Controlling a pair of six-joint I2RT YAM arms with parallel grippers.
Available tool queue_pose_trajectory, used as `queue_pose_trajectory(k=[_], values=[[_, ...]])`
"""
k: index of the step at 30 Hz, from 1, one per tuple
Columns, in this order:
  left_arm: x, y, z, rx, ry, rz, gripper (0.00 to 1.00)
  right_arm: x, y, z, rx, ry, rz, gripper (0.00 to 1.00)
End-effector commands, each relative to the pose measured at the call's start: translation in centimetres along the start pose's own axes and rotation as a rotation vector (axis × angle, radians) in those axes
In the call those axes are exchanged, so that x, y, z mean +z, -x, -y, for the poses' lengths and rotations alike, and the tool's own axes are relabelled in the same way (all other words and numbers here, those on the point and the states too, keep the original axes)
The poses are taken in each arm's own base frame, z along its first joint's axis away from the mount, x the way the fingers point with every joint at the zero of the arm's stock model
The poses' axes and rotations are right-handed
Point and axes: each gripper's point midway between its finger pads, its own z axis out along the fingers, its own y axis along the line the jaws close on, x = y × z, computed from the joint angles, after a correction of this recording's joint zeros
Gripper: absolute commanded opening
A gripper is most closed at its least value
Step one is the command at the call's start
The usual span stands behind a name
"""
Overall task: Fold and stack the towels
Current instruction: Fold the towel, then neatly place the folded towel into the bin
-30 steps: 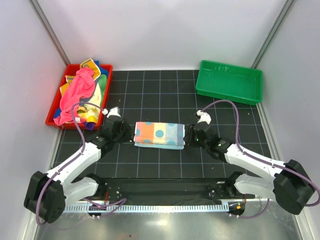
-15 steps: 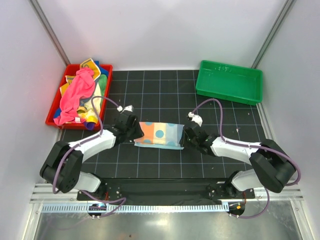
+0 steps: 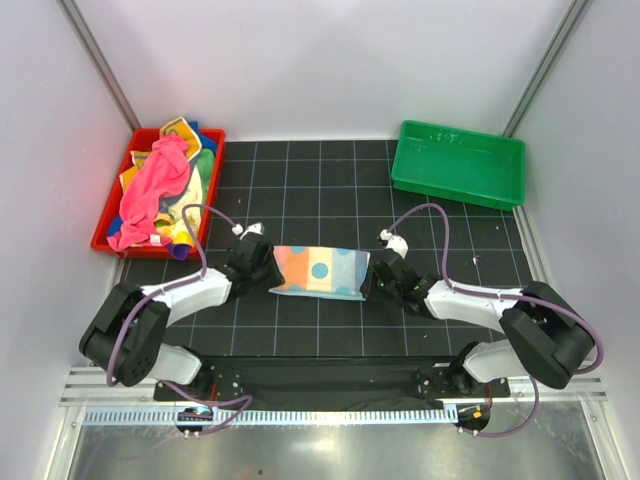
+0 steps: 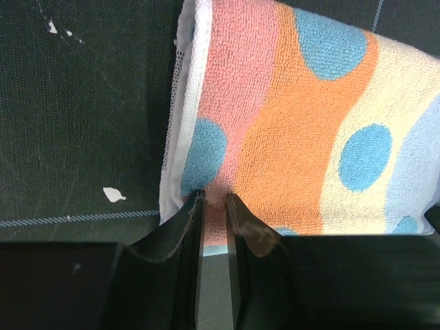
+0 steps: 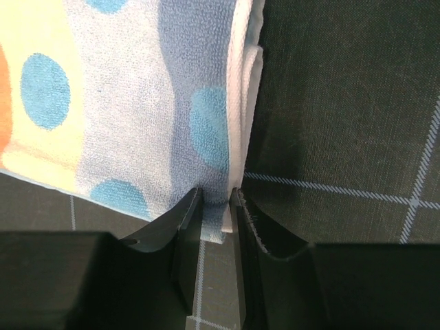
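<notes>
My right gripper, at the towel's near corner, should take the middle of the towel's blue end (image 3: 363,268) before carrying it to the green tray.
A folded pastel patchwork towel (image 3: 318,270) with blue dots lies across the middle of the black grid mat, slightly sagging between my two grippers. My left gripper (image 3: 268,268) is shut on its left end; in the left wrist view the jaws (image 4: 213,201) pinch the pink-and-orange corner of the towel (image 4: 289,124). My right gripper (image 3: 368,276) is shut on the right end; in the right wrist view the jaws (image 5: 216,196) grip the pale blue corner of the towel (image 5: 124,89) by its white hem. More towels, with a pink one (image 3: 155,185) on top, are heaped in the red tray (image 3: 130,251).
A green tray (image 3: 455,190) stands at the back right, holding nothing visible. The red tray sits at the back left against the wall. Both arms lie low over the mat, their cables arching above. White walls close in the sides and back.
Both arms have swung inward and lowered onto the towel's ends. The left jaws have closed down on the left corner; the right jaws have tightened slightly. The towel's ends have drawn in.
</notes>
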Motion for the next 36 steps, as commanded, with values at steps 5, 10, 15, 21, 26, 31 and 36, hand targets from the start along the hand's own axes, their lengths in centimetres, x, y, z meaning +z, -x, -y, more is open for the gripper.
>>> queue_pose_trajectory(k=[5,10,15,21,26,31,36], values=[[-2.8,3.5,1.7,0.048,-0.005,0.077,0.3,-3.1,3.4,-1.0,0.0,0.008,0.094,0.38],[-4.6,5.8,5.2,0.084,-0.09,0.108,0.33,-5.0,6.2,-1.0,-0.01,-0.029,0.175,0.5],[-4.1,4.8,10.0,0.118,-0.189,0.089,0.34,-4.1,7.5,-0.6,-0.007,-0.064,0.168,0.58],[-1.2,0.9,14.1,0.12,-0.292,0.023,0.33,-1.8,7.8,0.2,0.05,-0.038,0.103,0.61],[1.3,-1.9,15.9,0.122,-0.362,-0.034,0.33,-0.2,6.7,-0.3,0.072,-0.004,0.051,0.61],[2.9,-4.4,14.4,0.119,-0.311,-0.078,0.32,1.0,4.6,-0.2,0.103,0.019,0.006,0.61],[3.4,-5.5,14.0,0.117,-0.292,-0.1,0.31,1.7,2.9,-0.3,0.105,0.012,-0.011,0.61]])
